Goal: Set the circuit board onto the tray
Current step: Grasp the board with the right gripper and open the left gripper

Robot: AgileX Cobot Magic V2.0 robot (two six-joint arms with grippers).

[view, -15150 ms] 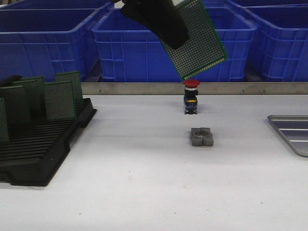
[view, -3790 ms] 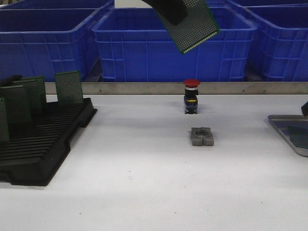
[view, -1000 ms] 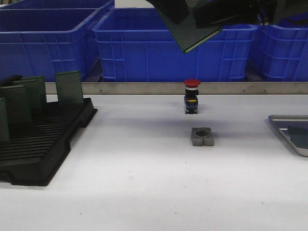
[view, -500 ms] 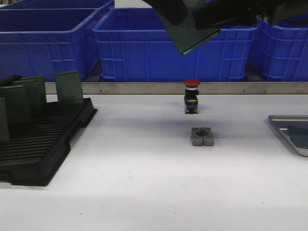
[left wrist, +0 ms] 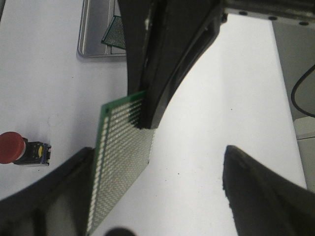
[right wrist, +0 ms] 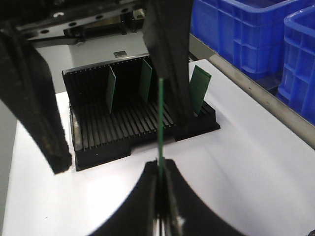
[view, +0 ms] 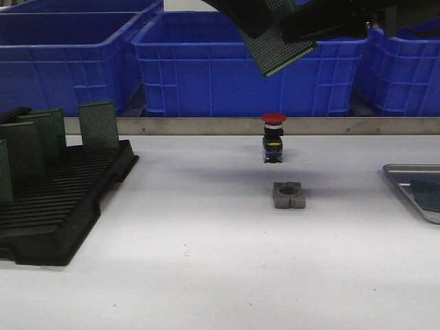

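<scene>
The robot's right gripper will let go of the circuit board inside the silver tray's rim point(view: 419, 192) nearest the grey block, overlapping the other board.
A green circuit board point(view: 285, 49) hangs high over the table's middle, in front of the blue bins. My right gripper point(view: 306, 27) reaches in from the right and is shut on the board's edge point(right wrist: 161, 118), its jaws point(right wrist: 161, 164) pressed together on it. My left gripper point(view: 253, 17) is beside the board with its jaws spread wide point(left wrist: 157, 162); the board point(left wrist: 123, 157) lies close to one finger, and the other stands well apart. The silver tray point(view: 395, 168) sits at the table's right edge with another green board point(view: 430, 194) in it.
A black slotted rack point(view: 62, 206) holding several upright green boards stands at the left. A red push button point(view: 273, 137) and a grey block point(view: 289, 195) sit in mid-table under the grippers. Blue bins point(view: 206, 62) line the back behind a metal rail.
The board has shifted slightly right with the right gripper since half a second ago. The board in the tray has stayed put.
</scene>
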